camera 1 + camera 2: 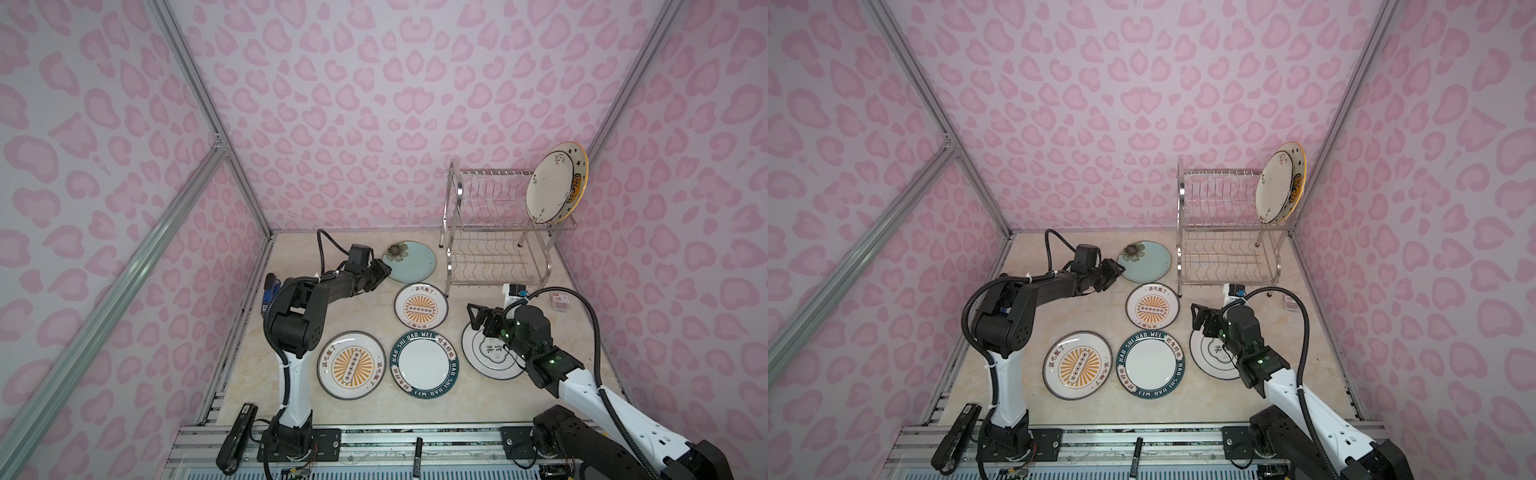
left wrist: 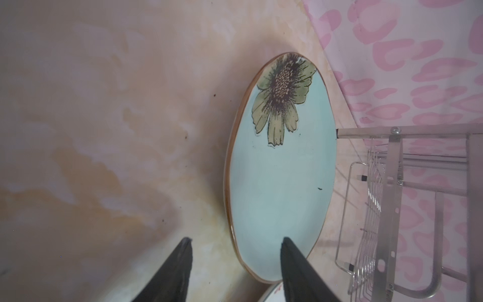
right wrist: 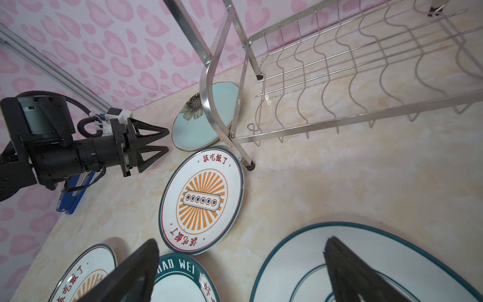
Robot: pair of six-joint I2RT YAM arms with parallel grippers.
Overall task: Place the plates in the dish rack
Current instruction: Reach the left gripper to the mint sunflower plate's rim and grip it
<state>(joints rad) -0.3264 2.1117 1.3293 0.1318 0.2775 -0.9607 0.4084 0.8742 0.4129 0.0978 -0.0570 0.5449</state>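
The pale blue flower plate, by its rim on the side away from the dish rack, should be grabbed next by my left gripper.
The chrome dish rack (image 1: 498, 232) stands at the back right. In its top tier a cream floral plate (image 1: 548, 187) stands upright against a star plate with an orange rim (image 1: 578, 183). A pale blue flower plate (image 1: 411, 262) lies flat left of the rack. My left gripper (image 2: 235, 240) is open across its near rim, one finger over the plate and one over the table. Two orange sunburst plates (image 1: 420, 307) (image 1: 351, 365), a teal-lettered plate (image 1: 424, 365) and a white emblem plate (image 1: 490, 353) lie flat. My right gripper (image 3: 240, 243) hovers open over the emblem plate's edge.
A small packet (image 1: 559, 300) lies in front of the rack. A blue tool (image 1: 270, 291) lies at the table's left edge. A black marker (image 1: 417, 455) and a black device (image 1: 237, 440) rest on the front rail. Pink walls enclose the table.
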